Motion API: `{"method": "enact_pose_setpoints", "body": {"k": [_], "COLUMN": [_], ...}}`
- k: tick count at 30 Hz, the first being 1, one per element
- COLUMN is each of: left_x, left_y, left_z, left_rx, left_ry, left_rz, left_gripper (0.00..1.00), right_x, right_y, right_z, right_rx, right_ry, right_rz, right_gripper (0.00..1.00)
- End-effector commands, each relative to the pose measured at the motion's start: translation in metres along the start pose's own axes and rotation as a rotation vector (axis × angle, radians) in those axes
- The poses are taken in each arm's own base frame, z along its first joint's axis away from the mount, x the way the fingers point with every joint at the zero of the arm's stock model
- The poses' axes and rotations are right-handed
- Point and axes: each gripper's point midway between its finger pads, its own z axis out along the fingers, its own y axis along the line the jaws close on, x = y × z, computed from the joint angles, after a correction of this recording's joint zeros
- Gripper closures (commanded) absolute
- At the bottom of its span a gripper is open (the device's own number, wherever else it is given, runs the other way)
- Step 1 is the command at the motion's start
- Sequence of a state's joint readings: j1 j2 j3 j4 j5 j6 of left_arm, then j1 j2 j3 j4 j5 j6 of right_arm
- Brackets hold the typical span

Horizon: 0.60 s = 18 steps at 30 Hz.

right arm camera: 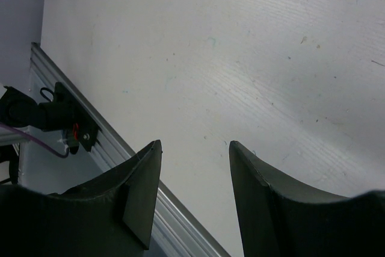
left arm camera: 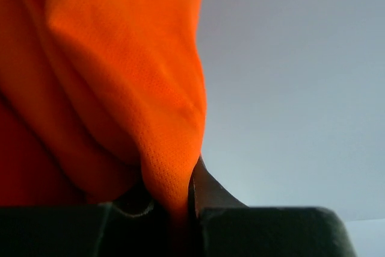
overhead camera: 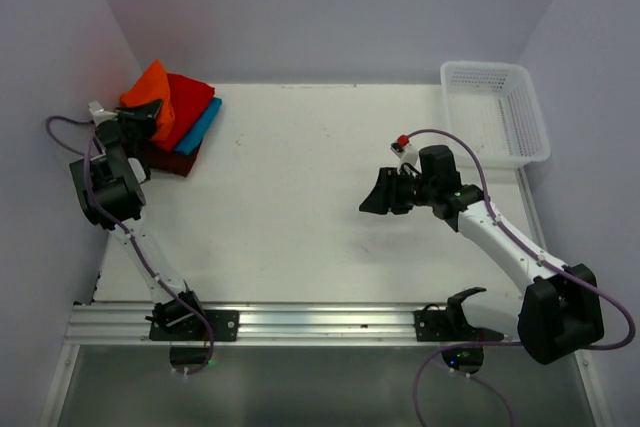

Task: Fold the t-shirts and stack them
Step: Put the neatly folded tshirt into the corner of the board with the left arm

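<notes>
Next, I release the orange t-shirt, now on top of the stack, from my left gripper on top of the red t-shirt (overhead camera: 163, 114) in the folded stack.
A stack of folded t-shirts lies at the table's far left corner: a dark maroon one (overhead camera: 172, 161) at the bottom, a turquoise-blue one (overhead camera: 203, 125), a red one (overhead camera: 190, 94), and the bright orange t-shirt (overhead camera: 152, 87) on top. My left gripper (overhead camera: 140, 114) is shut on an edge of the orange t-shirt, which fills the left half of the left wrist view (left arm camera: 114, 88), pinched between the jaws. My right gripper (overhead camera: 377, 194) is open and empty above the bare table, right of centre; its fingers (right arm camera: 144, 191) show tabletop and part of the rail between them.
A white plastic mesh basket (overhead camera: 495, 112) stands at the back right corner. The aluminium rail (overhead camera: 300, 324) runs along the near edge and also shows in the right wrist view (right arm camera: 114, 148). Grey walls close in the left, back and right sides.
</notes>
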State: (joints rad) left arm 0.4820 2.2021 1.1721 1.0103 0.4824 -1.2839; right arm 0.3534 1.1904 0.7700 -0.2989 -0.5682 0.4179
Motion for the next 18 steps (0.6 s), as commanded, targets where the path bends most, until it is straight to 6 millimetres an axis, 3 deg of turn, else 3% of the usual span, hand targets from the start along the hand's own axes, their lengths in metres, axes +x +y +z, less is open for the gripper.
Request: {"method": "enact_pose_setpoints", "body": {"k": [1,2,3,6,9,10,14,16,17,18], "left_x": [-0.057,-0.059,-0.068,-0.075,-0.082,-0.085,-0.086,-0.072,-0.058,-0.048], "left_y": [-0.107,-0.129,-0.17,-0.252,-0.301,-0.303,-0.273,-0.219,-0.168,-0.14], "left_z": [0.005,0.005,0.002,-0.006,-0.006,-0.002,0.021,0.036,0.042,0.044], "left_rx": [0.266,0.321,0.429,0.615,0.684,0.667,0.625,0.55,0.435,0.368], "left_ry": [-0.102,-0.098,-0.117,-0.128,-0.176,-0.199,-0.225,-0.197,-0.193,-0.188], "left_rz": [0.046,0.011,0.038,0.053,0.068,0.081,-0.045,-0.098,-0.138,-0.149], "left_gripper": [1.0,1.0,1.0,1.0,1.0,1.0,1.0,1.0,1.0,1.0], "right_x": [-0.004,-0.005,-0.004,-0.005,-0.004,-0.005,-0.004,-0.004,-0.003,-0.003], "right_y": [0.007,0.007,0.006,0.007,0.008,0.009,0.009,0.009,0.008,0.009], "right_z": [-0.003,-0.003,-0.002,-0.001,-0.002,-0.003,-0.006,-0.006,-0.005,-0.005], "right_rx": [-0.022,-0.023,-0.02,-0.029,-0.028,-0.027,-0.024,-0.024,-0.022,-0.025], "right_ry": [-0.028,-0.029,-0.024,-0.021,-0.018,-0.022,-0.029,-0.026,-0.023,-0.022], "right_rz": [-0.041,-0.042,-0.039,-0.04,-0.045,-0.049,-0.05,-0.052,-0.051,-0.051], "right_gripper": [0.48,0.48,0.48,0.48,0.48,0.48,0.48,0.48,0.48,0.48]}}
